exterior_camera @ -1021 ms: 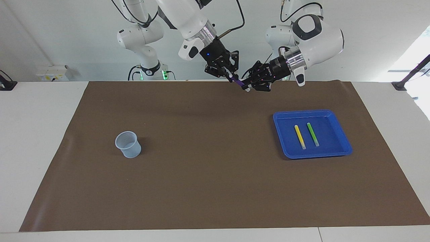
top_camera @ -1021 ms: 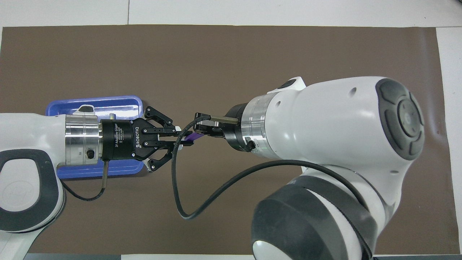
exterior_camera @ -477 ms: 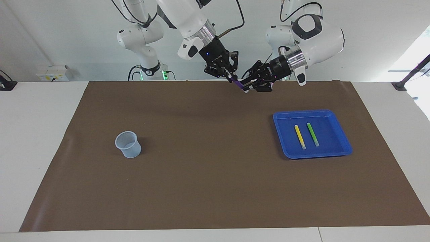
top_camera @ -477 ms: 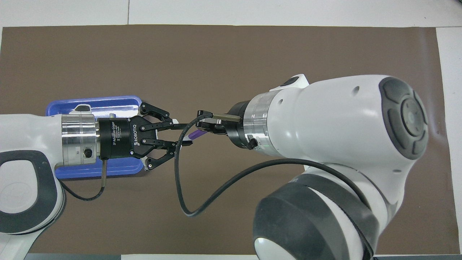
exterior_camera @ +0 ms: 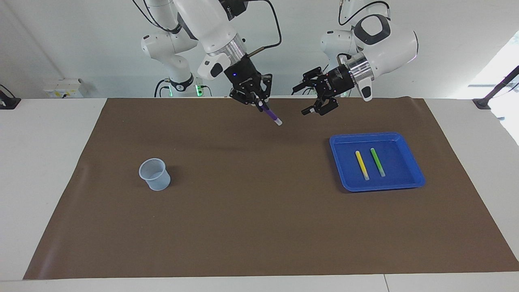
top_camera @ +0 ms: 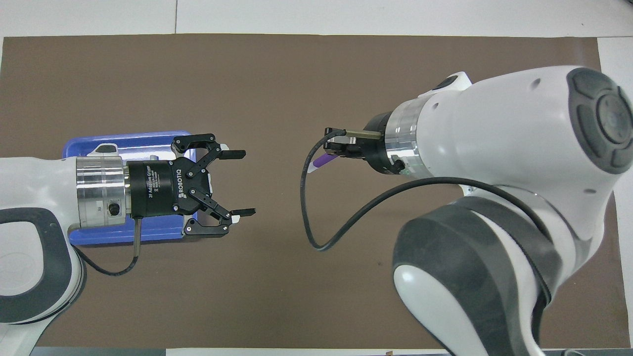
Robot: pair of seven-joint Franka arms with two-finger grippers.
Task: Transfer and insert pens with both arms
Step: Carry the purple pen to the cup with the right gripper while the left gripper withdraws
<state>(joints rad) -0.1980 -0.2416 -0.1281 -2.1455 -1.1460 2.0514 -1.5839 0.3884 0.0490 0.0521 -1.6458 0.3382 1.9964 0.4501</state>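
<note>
I should let the purple pen go with my right gripper inside the pale translucent cup [top_camera: 482, 155] that stands on the brown mat.
My right gripper [exterior_camera: 258, 104] [top_camera: 332, 151] is shut on the purple pen [exterior_camera: 270, 114] [top_camera: 320, 161]. The pen hangs slanted in the air, whitish end down, over the middle of the brown mat. My left gripper [exterior_camera: 302, 100] [top_camera: 246, 183] stands open and holds nothing, a short gap from the pen, between it and the blue tray [exterior_camera: 405, 142] [top_camera: 148, 139]. The yellow pen [exterior_camera: 362, 165] and the green pen [exterior_camera: 377, 162] lie side by side in that tray. In the overhead view the left arm covers both of them.
A pale translucent cup [exterior_camera: 154, 174] stands upright on the brown mat [exterior_camera: 259, 227] toward the right arm's end; the right arm hides it in the overhead view. The green-lit bases of my two white arms stand at the robots' end of the table.
The left gripper opened and let go of the purple pen, then drew back toward its own end. The right gripper carried the pen away toward the right arm's end.
</note>
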